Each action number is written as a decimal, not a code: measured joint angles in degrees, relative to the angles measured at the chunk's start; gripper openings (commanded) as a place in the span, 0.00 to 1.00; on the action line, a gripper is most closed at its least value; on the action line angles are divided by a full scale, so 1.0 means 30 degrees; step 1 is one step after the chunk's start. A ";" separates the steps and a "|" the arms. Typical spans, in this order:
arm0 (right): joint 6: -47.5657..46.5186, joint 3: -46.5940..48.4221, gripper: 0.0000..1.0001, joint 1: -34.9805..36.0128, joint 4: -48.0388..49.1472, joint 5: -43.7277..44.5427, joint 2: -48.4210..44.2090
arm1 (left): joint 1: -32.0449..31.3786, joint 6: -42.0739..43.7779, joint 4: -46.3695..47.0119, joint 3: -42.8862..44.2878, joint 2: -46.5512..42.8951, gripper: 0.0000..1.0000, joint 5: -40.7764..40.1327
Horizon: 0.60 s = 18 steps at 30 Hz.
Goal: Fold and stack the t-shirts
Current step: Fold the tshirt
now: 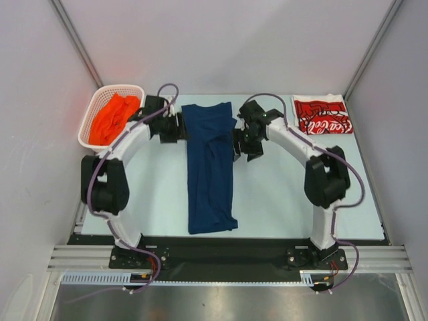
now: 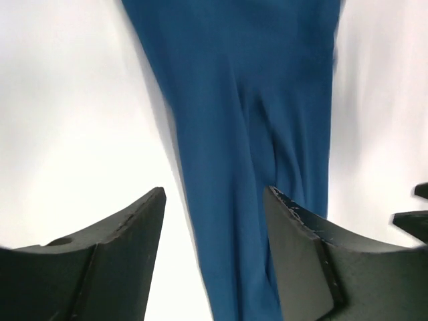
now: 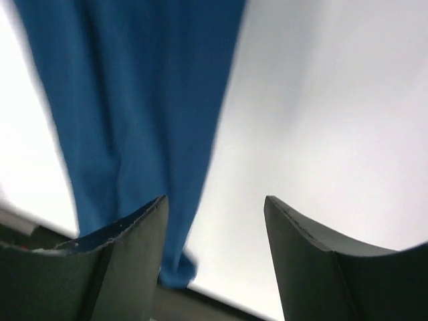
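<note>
The near hem of the navy blue t-shirt slants into a corner that sticks out, so my right gripper should pinch that corner (image 1: 234,225) and straighten it before folding the t-shirt.
The navy blue t-shirt (image 1: 210,167) lies in a long narrow strip down the middle of the table, folded lengthwise; it also shows in the left wrist view (image 2: 254,134) and the right wrist view (image 3: 134,100). My left gripper (image 1: 179,127) is open at its upper left edge, empty (image 2: 214,200). My right gripper (image 1: 238,142) is open at its upper right edge, empty (image 3: 214,200). The red t-shirt (image 1: 322,114) with white script lies folded at the back right. The orange t-shirt (image 1: 114,118) is crumpled in the white basket (image 1: 89,122).
The white lattice basket stands at the back left corner of the table. Grey walls with metal frame posts close in the sides and back. A black rail (image 1: 221,249) runs along the near edge by the arm bases.
</note>
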 measured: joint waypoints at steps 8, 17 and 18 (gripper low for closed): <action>0.2288 -0.9763 0.63 0.2645 0.1727 -0.2878 -0.8167 | -0.1399 -0.1107 0.0102 -1.0477 -0.7781 0.71 0.1719; 0.5085 -1.6524 0.52 0.4830 0.6156 -0.5013 -0.9595 | -0.3708 -0.4233 0.0248 -1.7821 -1.4615 0.70 0.3140; 0.5253 -1.6859 0.51 0.4918 0.6499 -0.5064 -0.9595 | -0.3905 -0.4575 0.0233 -1.8134 -1.4870 0.67 0.3111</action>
